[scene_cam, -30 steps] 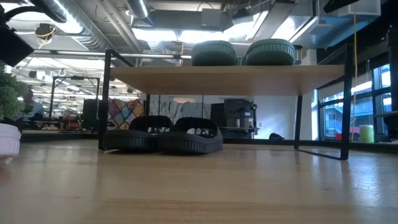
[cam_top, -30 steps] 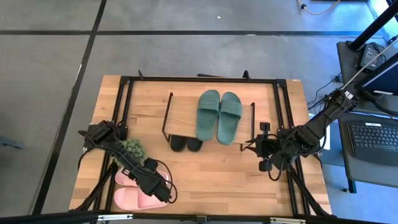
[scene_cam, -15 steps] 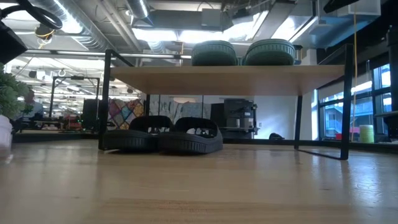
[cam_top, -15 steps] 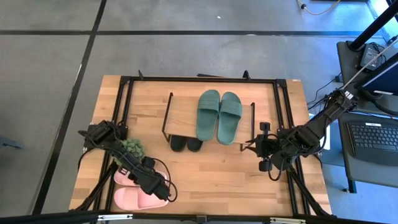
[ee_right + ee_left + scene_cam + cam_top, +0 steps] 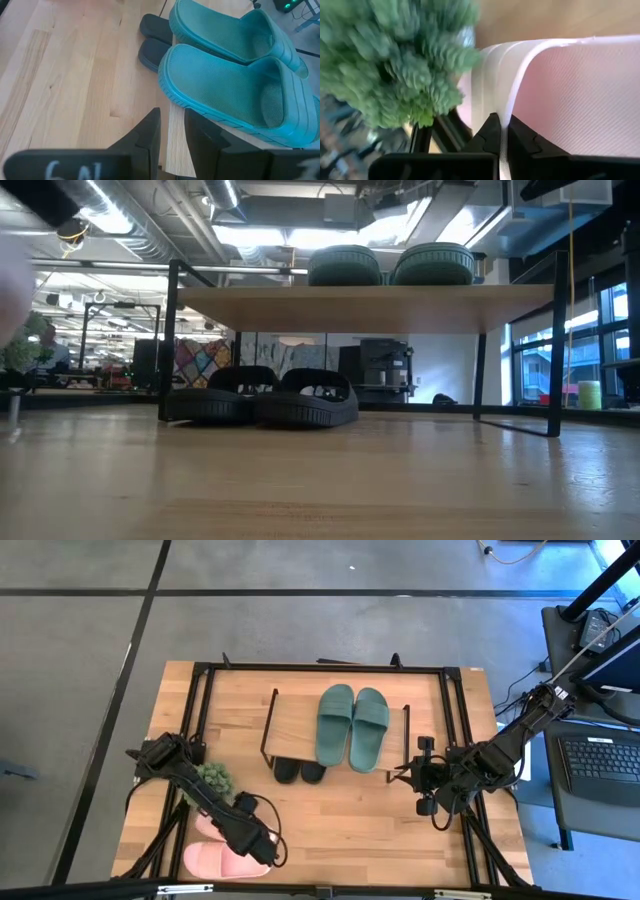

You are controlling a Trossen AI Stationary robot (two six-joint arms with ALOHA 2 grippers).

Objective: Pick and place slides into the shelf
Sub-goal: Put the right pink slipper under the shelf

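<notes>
The pink slide will land on the bare wood [image 5: 357, 808] between the black slides and my right gripper, released by my left gripper.
The shelf [image 5: 298, 720] carries the dark green slides [image 5: 352, 727] on its top board, and the black slides [image 5: 300, 772] lie on the table under it. Two light pink slides lie near the table's front left. One [image 5: 222, 861] lies flat at the near edge. The other [image 5: 204, 827] is mostly hidden under my left arm, and my left gripper [image 5: 258, 840] is shut on it. My right gripper [image 5: 424, 786] hovers right of the shelf, its fingers a little apart with nothing between them. My left gripper pinches the strap [image 5: 506, 112] of the farther pink slide between its two fingers [image 5: 491, 131], with the footbed reaching away to the right. One finger is on the footbed side and one on the outer side. Whether the slide is clear of the table stays hidden under the arm.
A small green potted plant [image 5: 214, 778] stands close behind the pink slides, right beside my left arm. The black table frame [image 5: 320, 667] runs around the work area. Bare wood [image 5: 350, 825] lies in front of the shelf.
My left gripper has shut on the farther pink slide's strap. That slide now shows less from above, and a pale blur has risen at the left of the low view, covering the plant's top leaves.
</notes>
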